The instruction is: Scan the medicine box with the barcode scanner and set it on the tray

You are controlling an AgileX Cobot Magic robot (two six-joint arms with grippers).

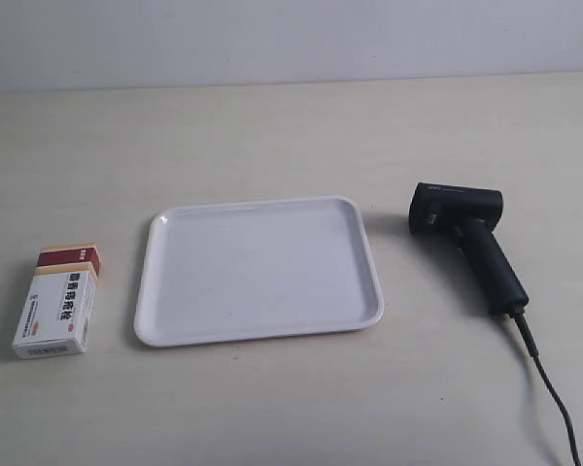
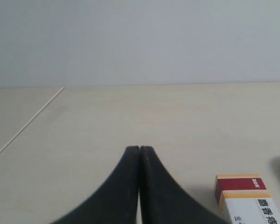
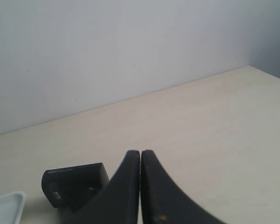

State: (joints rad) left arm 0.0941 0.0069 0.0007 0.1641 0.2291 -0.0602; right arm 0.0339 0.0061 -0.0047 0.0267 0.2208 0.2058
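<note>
The robot's left gripper should close on the dark red end (image 1: 69, 259) (image 2: 242, 184) of the medicine box, since that keeps the barcode at the other end clear to be scanned.
The medicine box (image 1: 60, 301) lies flat on the table at the exterior view's left, white with a dark red end, an orange stripe and black characters. The white tray (image 1: 165, 320) lies in the middle with nothing on it. The black barcode scanner (image 1: 466, 238) lies on its side at the right, its cable (image 1: 549, 388) trailing to the near edge. No arm shows in the exterior view. My left gripper (image 2: 139, 149) is shut and holds nothing; the medicine box (image 2: 245, 198) lies beside it. My right gripper (image 3: 140, 153) is shut and holds nothing; the scanner's head (image 3: 74, 184) sits beside it.
A pale wooden table (image 1: 291, 126) carries everything, with a white wall behind. A corner of the tray (image 3: 7, 207) shows in the right wrist view. A thin seam (image 2: 28, 122) runs across the tabletop in the left wrist view.
</note>
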